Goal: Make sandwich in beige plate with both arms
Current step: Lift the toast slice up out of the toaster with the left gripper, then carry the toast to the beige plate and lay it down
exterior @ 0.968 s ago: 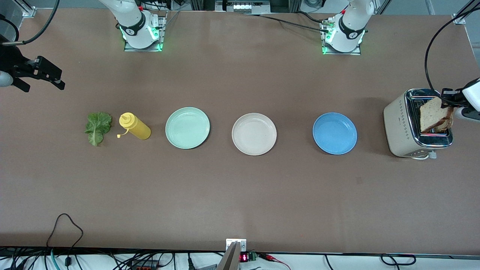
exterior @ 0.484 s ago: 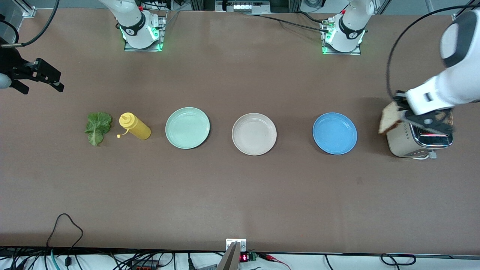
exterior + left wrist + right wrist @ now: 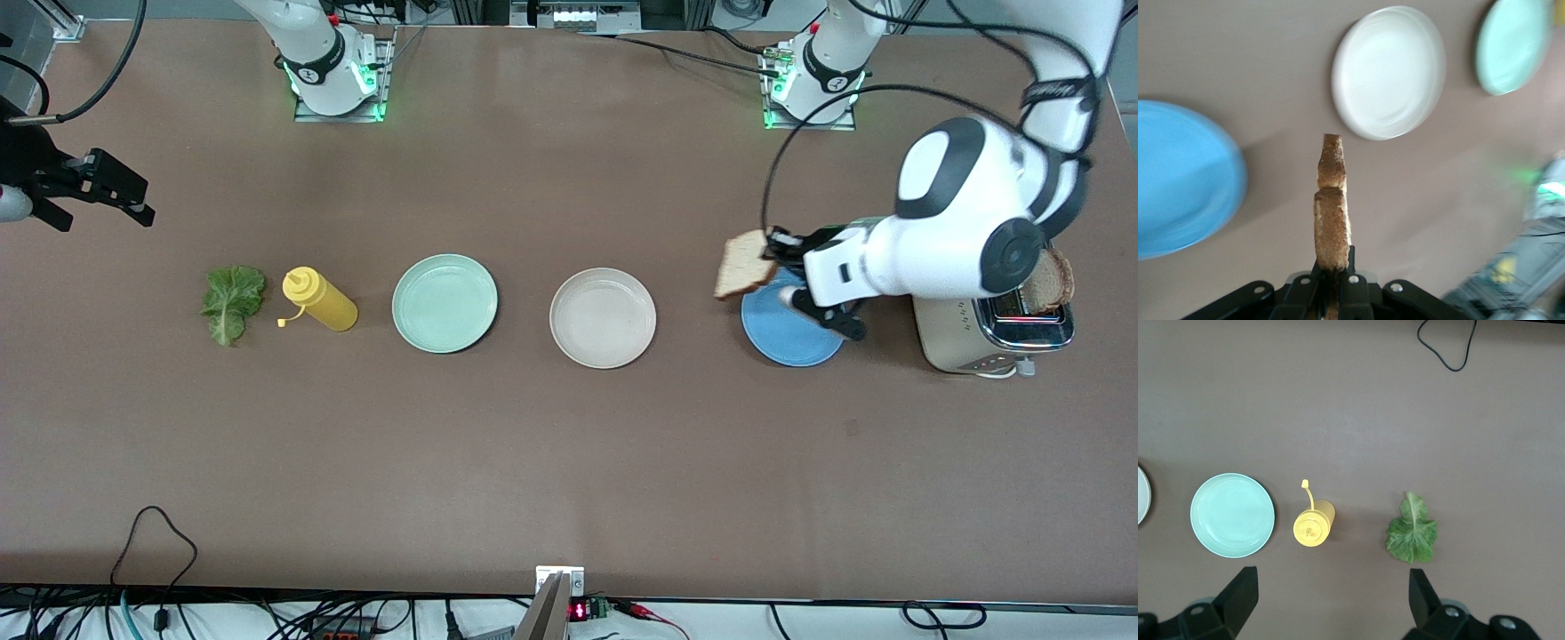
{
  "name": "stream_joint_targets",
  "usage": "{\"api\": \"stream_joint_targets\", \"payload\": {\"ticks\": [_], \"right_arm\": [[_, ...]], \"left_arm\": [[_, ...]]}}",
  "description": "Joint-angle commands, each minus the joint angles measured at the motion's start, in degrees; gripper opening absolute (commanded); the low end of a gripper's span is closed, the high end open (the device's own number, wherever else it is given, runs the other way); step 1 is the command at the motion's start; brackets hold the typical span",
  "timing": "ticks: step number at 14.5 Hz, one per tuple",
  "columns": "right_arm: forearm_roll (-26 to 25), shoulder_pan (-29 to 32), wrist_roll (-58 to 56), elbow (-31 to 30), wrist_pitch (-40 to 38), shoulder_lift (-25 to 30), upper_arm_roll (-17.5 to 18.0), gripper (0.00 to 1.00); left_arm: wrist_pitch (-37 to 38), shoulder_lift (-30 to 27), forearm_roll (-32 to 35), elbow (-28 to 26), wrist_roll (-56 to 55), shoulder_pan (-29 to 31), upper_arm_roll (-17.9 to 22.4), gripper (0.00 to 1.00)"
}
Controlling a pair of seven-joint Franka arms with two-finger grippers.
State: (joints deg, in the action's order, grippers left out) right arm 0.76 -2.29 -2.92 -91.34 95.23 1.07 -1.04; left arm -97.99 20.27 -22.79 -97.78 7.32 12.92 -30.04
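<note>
Next, my left gripper sets the slice of toasted bread down flat on the middle of the empty beige plate (image 3: 605, 316) (image 3: 1387, 76).
My left gripper (image 3: 772, 256) is shut on a slice of toasted bread (image 3: 741, 267), held on edge above the rim of the blue plate (image 3: 789, 342). In the left wrist view the slice (image 3: 1331, 213) stands up from the shut left gripper (image 3: 1333, 270), with the empty beige plate (image 3: 1388, 73) ahead of it. The beige plate (image 3: 603, 317) sits mid-table. A second slice (image 3: 1049, 280) stands in the toaster (image 3: 965, 342). The lettuce leaf (image 3: 232, 302) lies at the right arm's end. My right gripper (image 3: 140, 204) hangs open over bare table beside the lettuce (image 3: 1411, 535), its jaws (image 3: 1331, 593) wide apart and empty.
A mint green plate (image 3: 444, 303) sits between the beige plate and a yellow squeeze bottle (image 3: 320, 300) standing upright by the lettuce. The toaster stands at the left arm's end. Cables run along the table edge nearest the front camera.
The left arm has lifted the slice out of the toaster and carried it away from the toaster to above the blue plate's rim. The right arm has hardly moved.
</note>
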Motion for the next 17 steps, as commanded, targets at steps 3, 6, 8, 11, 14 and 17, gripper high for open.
{"api": "stream_joint_targets", "payload": {"ticks": [3,6,8,11,14,17], "right_arm": [[-0.14,0.36,-0.16,-0.51,0.22,0.6,0.16,1.0],[-0.06,0.45,0.01,-0.42,0.13,0.6,-0.1,1.0],[-0.05,0.53,-0.6,-0.42,-0.04,0.51,-0.19,1.0],[-0.05,1.23,-0.6,-0.51,-0.31,-0.89,-0.19,1.0],[-0.05,1.41,-0.77,-0.51,-0.4,-1.69,-0.19,1.0],[-0.06,1.24,-1.3,-0.51,-2.75,-5.54,-0.19,1.0]], "left_arm": [[-16.04,6.25,-12.88,-2.31,-1.08,-5.0,-0.19,0.0],[-23.45,11.26,-19.03,-2.59,-0.38,-8.26,-0.2,0.0],[-27.24,14.43,-19.93,-2.59,0.06,-9.49,-0.2,0.0],[-28.83,17.95,-21.58,-2.41,4.78,-9.85,-0.28,0.0],[-28.83,19.98,-29.49,-3.02,14.63,-9.85,-0.2,0.0],[-28.83,21.38,-29.86,-3.38,16.93,-10.02,-0.2,0.0]]}}
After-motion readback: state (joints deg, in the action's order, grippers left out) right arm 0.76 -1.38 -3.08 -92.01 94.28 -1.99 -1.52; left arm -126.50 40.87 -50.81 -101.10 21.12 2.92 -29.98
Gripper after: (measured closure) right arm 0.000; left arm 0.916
